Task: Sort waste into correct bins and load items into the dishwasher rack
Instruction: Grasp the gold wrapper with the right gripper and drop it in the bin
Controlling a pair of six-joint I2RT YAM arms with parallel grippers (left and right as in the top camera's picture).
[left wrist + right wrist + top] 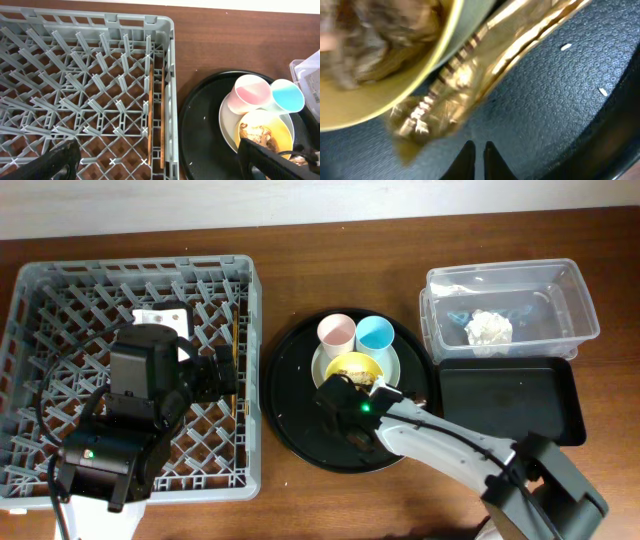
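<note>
The fingers of my right gripper are shut on empty space beside the gold foil wrapper, so I need to open them and pinch the wrapper's near end (419, 126) before lifting.
The grey dishwasher rack (30, 290) is at the left. The wooden chopsticks (150, 115) lie in it along its right wall. My left gripper (160, 165) hovers open and empty over the rack's right edge. On the pale plate (395, 360) stand the pink cup (337, 331), the blue cup (376, 334) and the yellow bowl (355, 367) with brown food scraps (255, 134). My right gripper (477, 150) is shut and empty just above the round tray. It sits close to the gold foil wrapper (465, 75), which lies against the bowl (395, 100). The white napkin (489, 328) lies in the clear tub (570, 300).
The round black serving tray (295, 410) holds the plate and stands between the rack and the bins. The shallow black rectangular tray (510, 400) sits in front of the clear tub.
</note>
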